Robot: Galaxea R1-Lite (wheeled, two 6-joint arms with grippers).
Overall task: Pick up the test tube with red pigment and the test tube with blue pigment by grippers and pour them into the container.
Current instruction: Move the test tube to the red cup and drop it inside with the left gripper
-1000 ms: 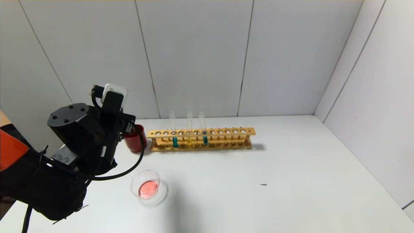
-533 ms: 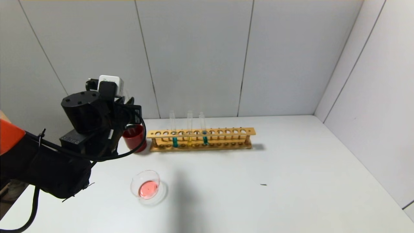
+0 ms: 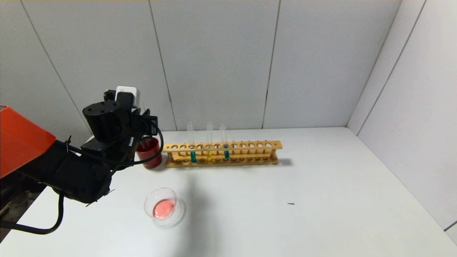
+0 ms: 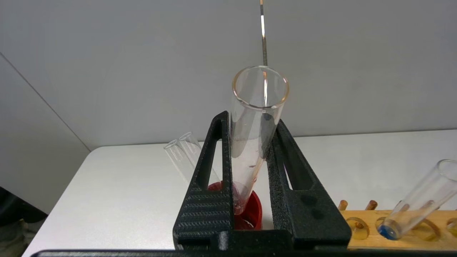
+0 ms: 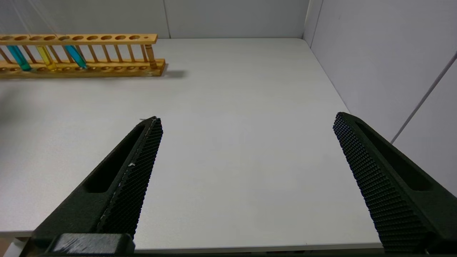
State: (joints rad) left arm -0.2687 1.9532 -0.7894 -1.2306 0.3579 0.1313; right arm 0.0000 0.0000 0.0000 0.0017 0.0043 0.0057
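Observation:
Next, I let go of the test tube with red pigment with my left gripper inside the dark red cup (image 3: 149,149) (image 4: 245,210) beside the wooden rack.
My left gripper (image 3: 145,123) is shut on the test tube with red pigment (image 4: 250,150), now nearly empty with a reddish film at its round bottom. It holds the tube nearly upright, its lower end over the mouth of the dark red cup (image 3: 149,153). The container (image 3: 163,206), a clear glass dish, holds pink-red liquid on the table nearer me. Two tubes with blue pigment (image 3: 193,156) (image 3: 226,154) stand in the wooden rack (image 3: 250,145). My right gripper (image 5: 247,117) is open and empty over bare table, far right of the rack.
A yellow-liquid tube (image 3: 209,154) stands between the two blue ones. Two empty tubes (image 4: 182,157) lean in the red cup (image 4: 251,214). Grey walls close off the back and right. A small dark speck (image 3: 291,203) lies on the table.
My left arm has shifted a little and turned beside the red cup, bringing the tube upright over it. The dish and the rack have not moved.

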